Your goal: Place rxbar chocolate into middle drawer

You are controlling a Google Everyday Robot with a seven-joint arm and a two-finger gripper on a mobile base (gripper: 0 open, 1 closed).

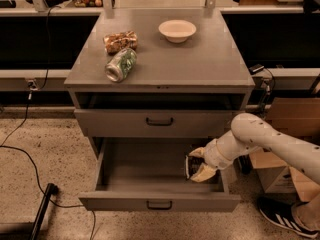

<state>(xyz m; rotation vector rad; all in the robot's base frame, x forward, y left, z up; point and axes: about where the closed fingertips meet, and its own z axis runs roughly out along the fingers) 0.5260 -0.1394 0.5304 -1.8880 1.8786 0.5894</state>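
Observation:
My gripper has the rxbar chocolate. It will let go of it on the middle drawer's bare bottom near the centre (178, 168), behind the front handle.
The middle drawer (150, 201) of the grey cabinet is pulled open; its inside floor shows bare on the left. My gripper (198, 164) reaches into the drawer's right side from the right. It is shut on the rxbar chocolate (191, 166), a small black bar with pale marks, held upright between the pale fingers just above the drawer floor near the right wall.
The shut drawer (160, 122) sits directly above. On the cabinet top lie a green can (120, 64) on its side, a tan snack packet (120, 41) and a white bowl (177, 30). Cardboard boxes (290, 134) stand at the right, a cable (30, 149) at the left.

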